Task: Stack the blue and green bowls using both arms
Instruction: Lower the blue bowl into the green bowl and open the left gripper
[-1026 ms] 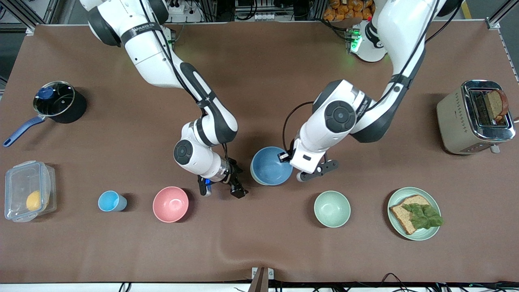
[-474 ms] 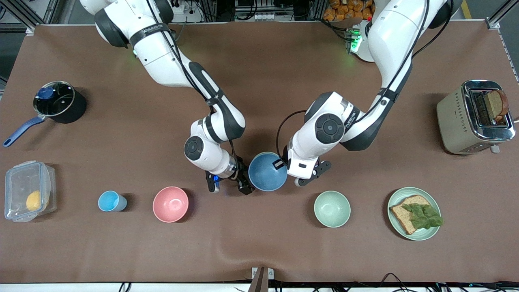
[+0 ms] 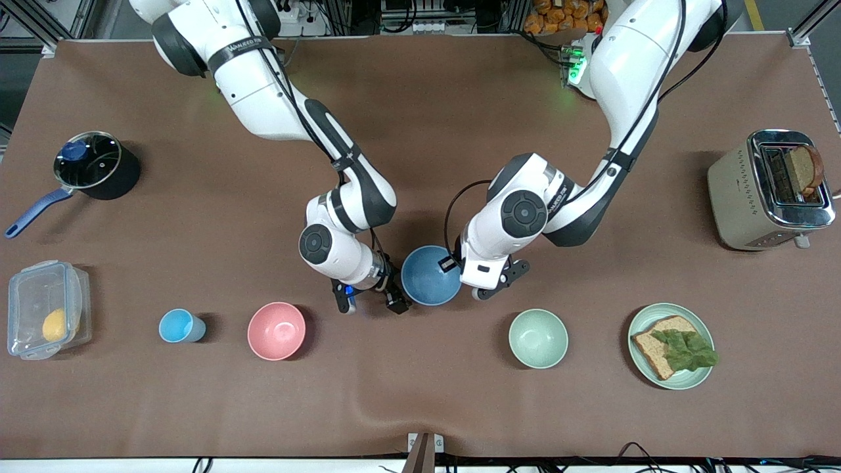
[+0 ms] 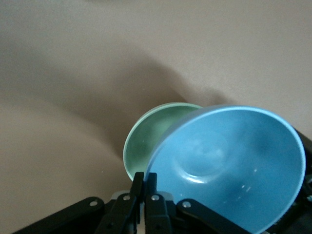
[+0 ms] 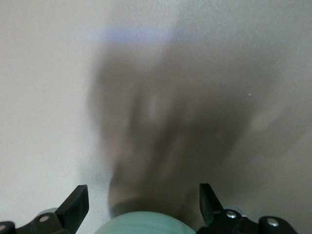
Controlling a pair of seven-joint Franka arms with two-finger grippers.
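Note:
I will let go of the blue bowl with my left gripper inside the sage green bowl (image 3: 431, 272) (image 4: 183, 150) at the middle of the table.
My left gripper (image 3: 453, 263) is shut on the rim of the blue bowl (image 3: 426, 276) and holds it tilted just above the table's middle. In the left wrist view my shut fingers (image 4: 145, 178) pinch the blue bowl's rim (image 4: 234, 161). The sage green bowl (image 4: 146, 141) sits on the table under it and is hidden by the blue bowl in the front view. My right gripper (image 3: 370, 303) is open, low over the table beside the blue bowl. In the right wrist view a green rounded surface (image 5: 141, 223), apparently the green bowl, shows between the gripper's (image 5: 141, 192) spread fingers.
A pink bowl (image 3: 276, 330), a light-blue cup (image 3: 179, 326) and a plastic box (image 3: 46, 309) stand toward the right arm's end. A mint bowl (image 3: 538, 338), a plate with bread (image 3: 670, 346) and a toaster (image 3: 769, 190) stand toward the left arm's end. A pot (image 3: 92, 164) is at the right arm's end.
My left gripper has lowered the blue bowl toward the green bowl under it and carried it slightly toward the right arm's end. My right gripper has moved in beside the bowl, still open.

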